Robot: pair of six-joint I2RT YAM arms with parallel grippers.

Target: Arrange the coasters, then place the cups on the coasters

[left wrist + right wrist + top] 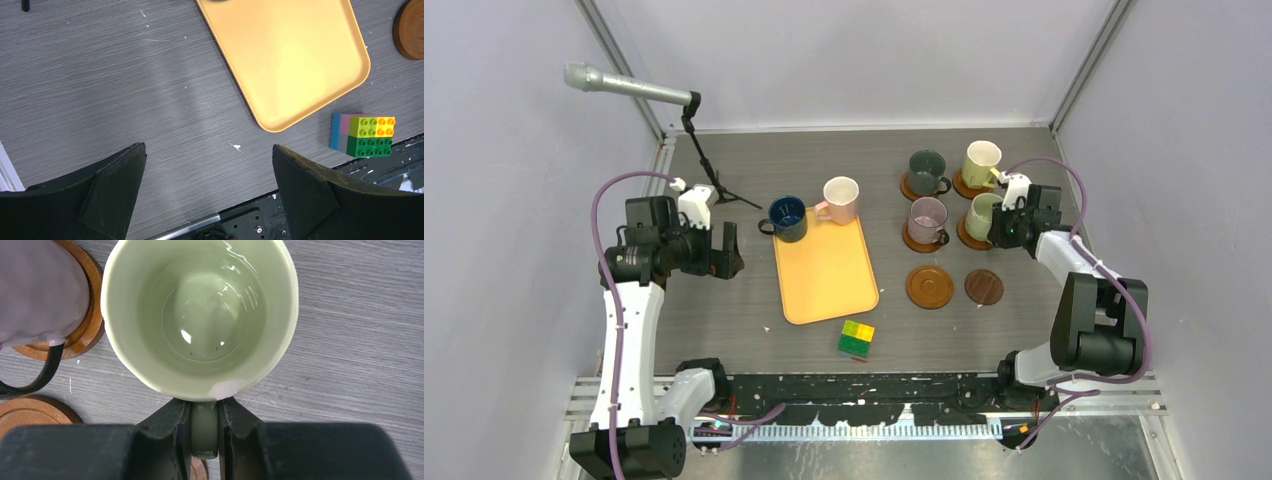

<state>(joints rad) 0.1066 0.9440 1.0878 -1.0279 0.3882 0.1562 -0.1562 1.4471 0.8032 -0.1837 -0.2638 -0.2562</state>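
Note:
The light green cup will go down from my right gripper on the coaster (977,232) beside the mauve cup.
My right gripper (1002,222) (204,407) is shut on the handle (204,432) of the light green cup (984,213) (200,315). That cup is over a coaster (970,238) at the right; I cannot tell whether it rests on it. The dark grey-green cup (926,171), pale yellow cup (981,163) and mauve cup (927,219) (35,285) each stand on a coaster. Two coasters lie bare in front: reddish-brown (929,286) and darker brown (984,287). The dark blue cup (788,218) and white-pink cup (840,199) stand at the tray's far end. My left gripper (727,250) (208,149) hangs open over bare table.
An orange tray (826,275) (285,55) lies mid-table. A yellow-green block (856,338) (363,134) sits near the front edge. A microphone on a stand (709,165) is at the back left. Walls close in the left, right and back.

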